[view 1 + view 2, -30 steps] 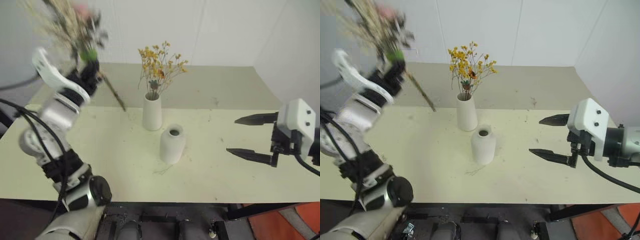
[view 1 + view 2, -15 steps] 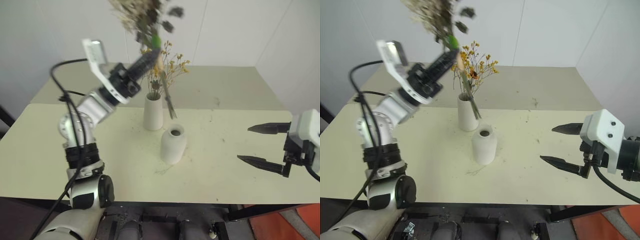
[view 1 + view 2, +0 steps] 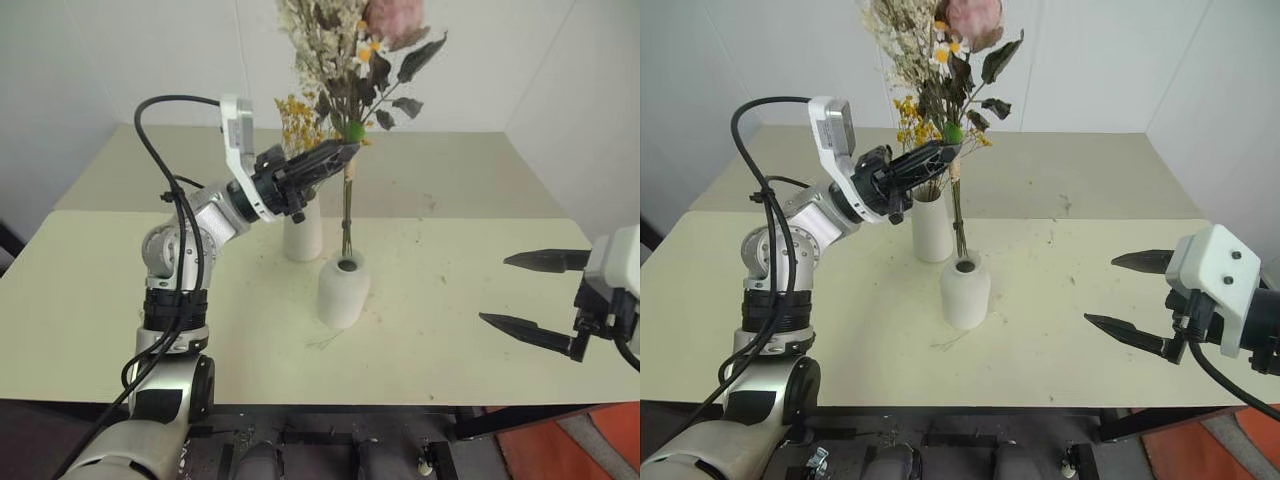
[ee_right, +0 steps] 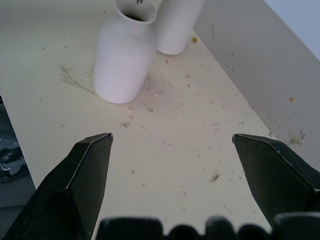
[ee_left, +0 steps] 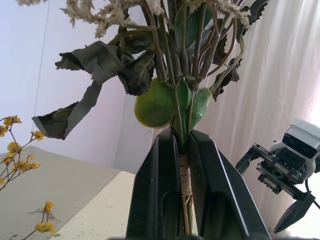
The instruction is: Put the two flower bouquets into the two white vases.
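My left gripper is going to release the pink-rose bouquet in the opening of the short white vase point(image 3: 348, 264).
My left gripper point(image 3: 335, 155) is shut on the bound stems of the pink-rose bouquet point(image 3: 360, 60), holding it upright. In the left wrist view its fingers point(image 5: 155, 190) pinch the stems just under the green leaves point(image 5: 165, 102). The stem ends hang down to the mouth of the short white vase point(image 3: 342, 293); I cannot tell whether they are inside. Just behind stands the tall white vase point(image 3: 303, 235) with the yellow bouquet point(image 3: 297, 112) in it. My right gripper point(image 3: 494, 289) hovers open over the table's right side, away from both vases point(image 4: 122, 62).
The pale table point(image 3: 90, 300) carries scattered dried flower crumbs point(image 4: 75, 80) around the short vase. A white wall point(image 3: 150, 60) closes the back and right. The table's front edge point(image 3: 330, 400) lies near me.
My left arm has swung the rose bouquet from the far left to the right and turned it upright over the short vase. The right gripper stays open, barely shifted.
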### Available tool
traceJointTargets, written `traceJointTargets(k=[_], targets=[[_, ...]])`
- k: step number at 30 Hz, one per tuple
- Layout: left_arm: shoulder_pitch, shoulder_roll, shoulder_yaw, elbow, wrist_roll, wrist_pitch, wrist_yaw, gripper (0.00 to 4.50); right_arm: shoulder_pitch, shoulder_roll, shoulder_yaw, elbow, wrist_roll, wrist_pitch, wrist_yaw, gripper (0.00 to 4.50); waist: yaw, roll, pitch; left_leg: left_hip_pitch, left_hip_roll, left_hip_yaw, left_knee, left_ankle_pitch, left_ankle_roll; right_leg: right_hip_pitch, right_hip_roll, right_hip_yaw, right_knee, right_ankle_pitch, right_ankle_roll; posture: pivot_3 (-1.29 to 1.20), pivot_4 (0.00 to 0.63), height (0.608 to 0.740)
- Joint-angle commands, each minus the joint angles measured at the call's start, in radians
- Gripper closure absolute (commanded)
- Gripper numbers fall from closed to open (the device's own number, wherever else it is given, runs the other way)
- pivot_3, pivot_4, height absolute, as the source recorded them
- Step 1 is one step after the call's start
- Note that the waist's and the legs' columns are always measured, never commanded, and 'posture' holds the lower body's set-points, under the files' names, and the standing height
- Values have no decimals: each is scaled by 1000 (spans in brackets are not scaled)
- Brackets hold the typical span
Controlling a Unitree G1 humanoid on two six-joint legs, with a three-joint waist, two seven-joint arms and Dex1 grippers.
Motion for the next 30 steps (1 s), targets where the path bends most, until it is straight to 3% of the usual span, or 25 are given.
traceJointTargets(k=[1, 10, 16, 28, 30], targets=[[15, -9, -20, -9, 12, -48, -22, 4436, -22, -7, -7, -4, 10, -7, -12, 0, 0, 0, 0, 0, 0, 0, 0, 0, 0, 0, 0, 0, 0, 0, 0, 0, 150, 740], [54, -31, -91, -17, 60, -99, -50, 4436, -42, -14, 12, 8, 4, -10, -11, 0, 1, 0, 0, 0, 0, 0, 0, 0, 0, 0, 0, 0, 0, 0, 0, 0, 150, 740], [91, 6, -151, -35, 134, -177, -109, 4436, -43, -12, 6, 6, 6, -8, -12, 0, -1, 0, 0, 0, 0, 0, 0, 0, 0, 0, 0, 0, 1, 0, 0, 0, 150, 740], [151, -2, -147, -44, 124, -215, -154, 4436, -60, -10, 32, 11, 5, -15, -25, 0, -1, 0, 0, 0, 0, 0, 0, 0, 0, 0, 0, 0, 0, 0, 0, 0, 150, 740], [156, -3, -145, -54, 119, -208, -149, 3694, -58, -10, 30, 12, 3, -16, -22, 0, -1, 0, 0, 0, 0, 0, 0, 0, 0, 0, 0, 0, 0, 0, 0, 0, 150, 740]])
